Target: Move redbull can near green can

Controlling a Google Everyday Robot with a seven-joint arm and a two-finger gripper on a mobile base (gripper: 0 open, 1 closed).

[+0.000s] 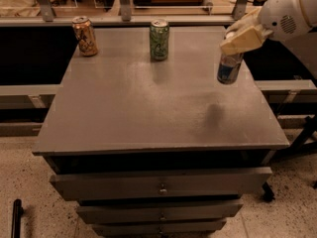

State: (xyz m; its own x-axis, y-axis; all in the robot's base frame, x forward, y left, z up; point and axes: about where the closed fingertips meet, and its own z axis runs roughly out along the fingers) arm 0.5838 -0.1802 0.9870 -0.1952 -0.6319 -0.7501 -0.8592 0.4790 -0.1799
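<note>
Next, my gripper sets the redbull can down beside the green can [178,68], on the side away from the orange-brown can.
The redbull can [228,68], slim, silver and blue, hangs in the air above the right side of the grey table top [148,103], its shadow on the surface below it. My gripper [238,39] is shut on its top, with the cream fingers [246,38] around the upper part. The green can [159,39] stands upright at the back middle of the table, well to the left of the held can.
An orange-brown can [85,35] stands at the back left corner. Below the table top are several drawers [161,182]. A railing and cluttered shelf run behind the table. My white arm [292,9] comes in from the upper right.
</note>
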